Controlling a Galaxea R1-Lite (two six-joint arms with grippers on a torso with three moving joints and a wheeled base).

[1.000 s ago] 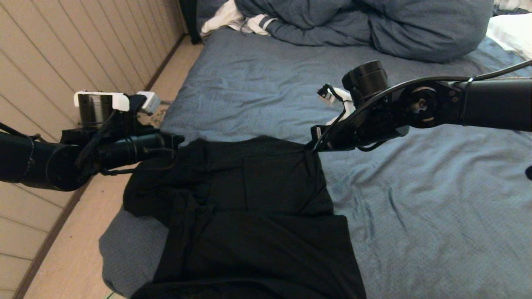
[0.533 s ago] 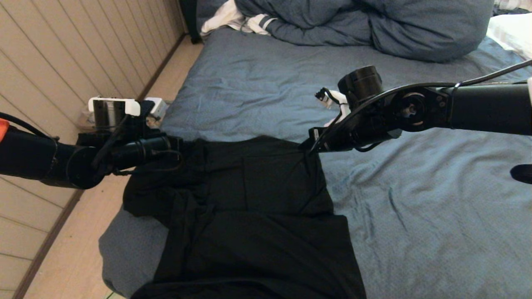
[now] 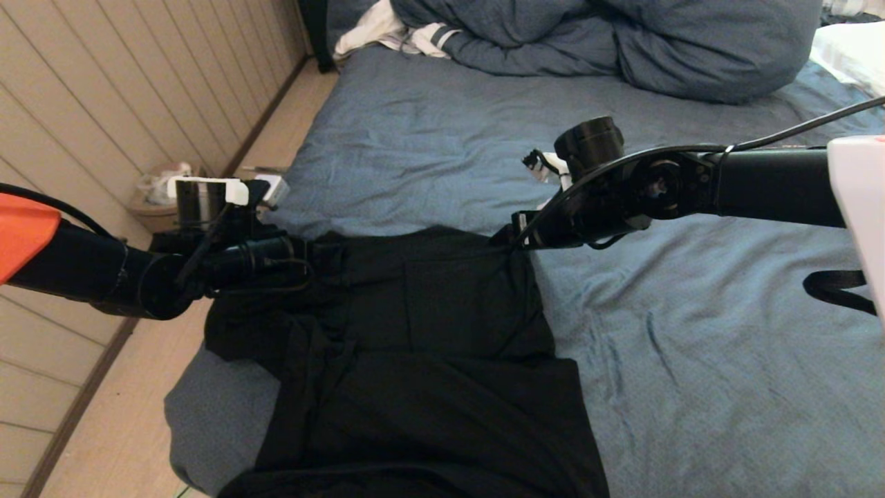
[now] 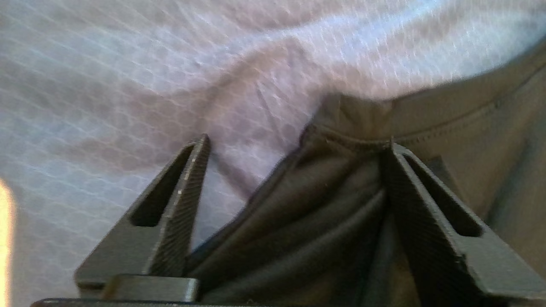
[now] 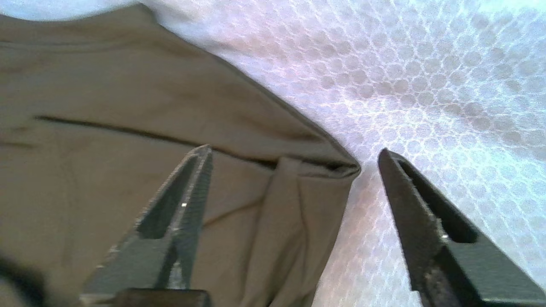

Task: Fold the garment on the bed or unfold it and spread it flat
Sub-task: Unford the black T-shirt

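Observation:
Next, I pinch the garment's shoulder with my left gripper close to the garment's collar (image 4: pixel 340 135) and pull the cloth toward the duvet, as the shoulder lies bunched up in loose folds.
The garment (image 3: pixel 429 360) lies plain black side up on the near left part of the bed (image 3: pixel 429 138), its near hem running out of view. My left gripper (image 3: pixel 323 250) sits at the shirt's far left corner. In the left wrist view, this gripper (image 4: pixel 297 143) is open with bunched black cloth (image 4: pixel 324 221) between its fingers. My right gripper (image 3: pixel 508 242) is at the far right corner. Seen from the right wrist, that gripper (image 5: pixel 294 149) is open, with the folded corner (image 5: pixel 337 164) lying between its fingers. The print is hidden.
A bulky blue duvet (image 3: pixel 622 41) and white striped clothing (image 3: pixel 387 31) lie at the head of the bed, and a white pillow (image 3: pixel 850 48) at the far right. A panelled wall (image 3: pixel 104 83), a small bin (image 3: pixel 159 200) and wooden floor (image 3: pixel 138 387) border the bed's left edge.
Both arms have come down and inward. The left gripper has slid right onto the shirt's far left corner, and the right wrist has shifted left and lower at the far right corner.

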